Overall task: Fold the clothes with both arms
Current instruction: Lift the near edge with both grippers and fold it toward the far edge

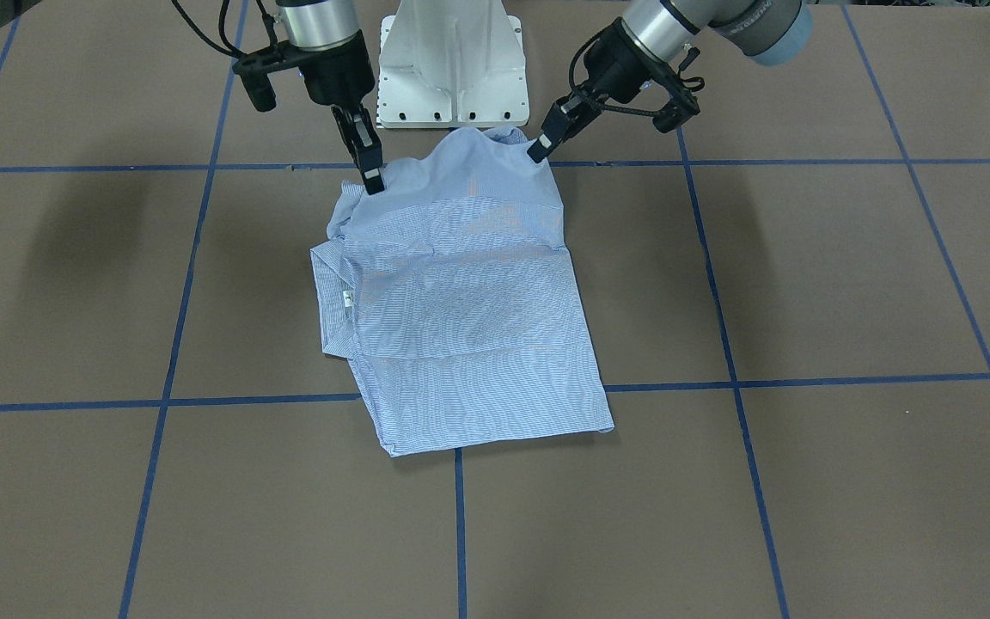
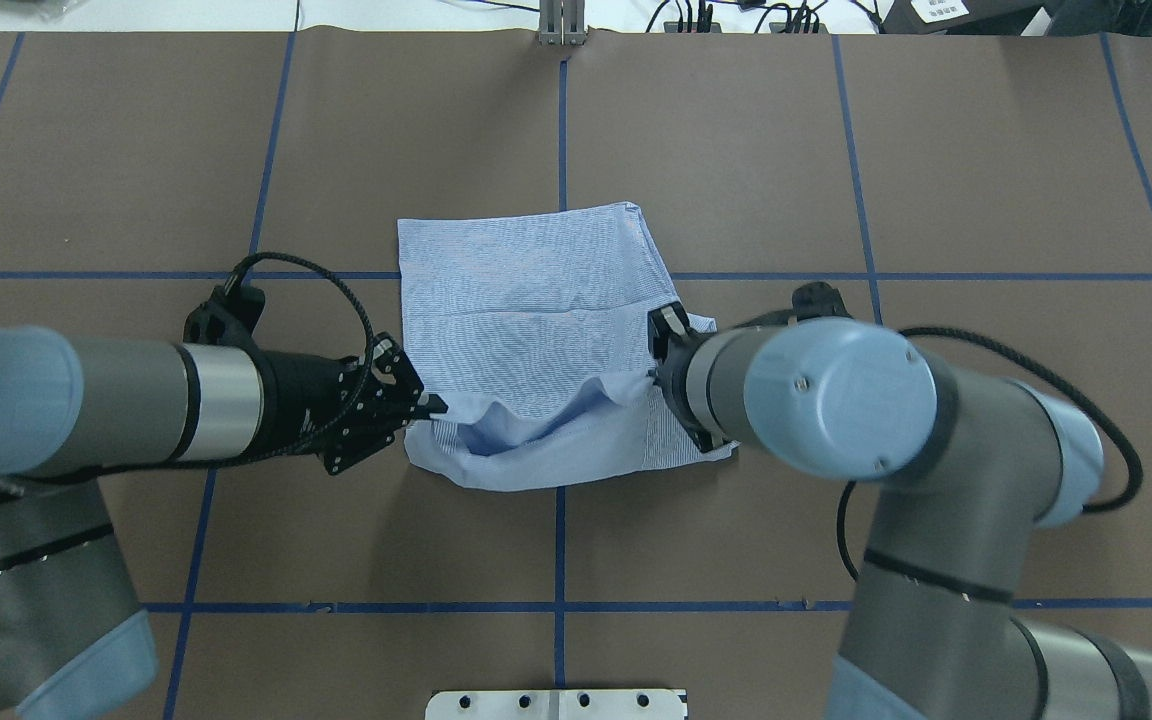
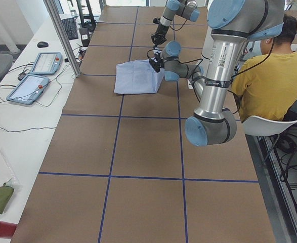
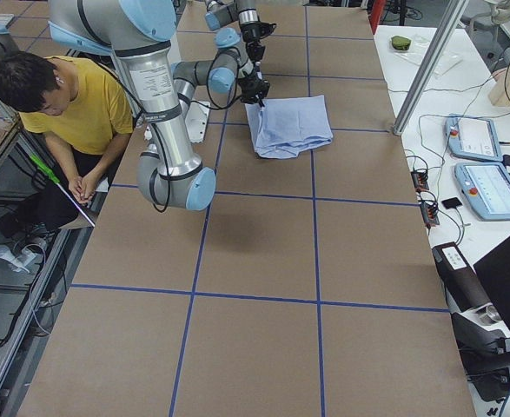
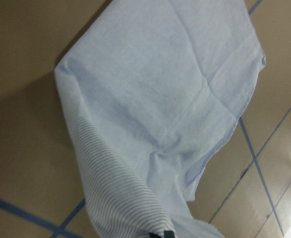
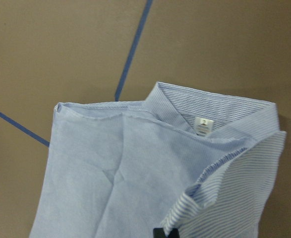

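Next, my left gripper lets go of the shirt's raised corner just short of the shirt's hem corner [image 1: 599,474] farthest from the white base.
The light blue striped shirt [image 1: 461,292] lies folded in the middle of the brown table [image 1: 804,275], collar and white neck label [image 6: 203,124] toward my right side. The edge nearest my base is raised off the table. My left gripper [image 1: 540,148] is shut on one raised corner, seen also in the overhead view as the left gripper [image 2: 433,405]. My right gripper [image 1: 372,179] pinches the other raised corner beside the collar; from overhead its wrist mostly hides the right gripper [image 2: 658,375]. Between the two grips the cloth [image 2: 526,430] sags.
The white pedestal base [image 1: 452,64] stands just behind the shirt. A seated person in a yellow top [image 3: 269,76] is beside the table behind the robot. Control tablets [image 4: 485,165] and cables lie on the white bench past the far edge. Blue tape lines grid the table.
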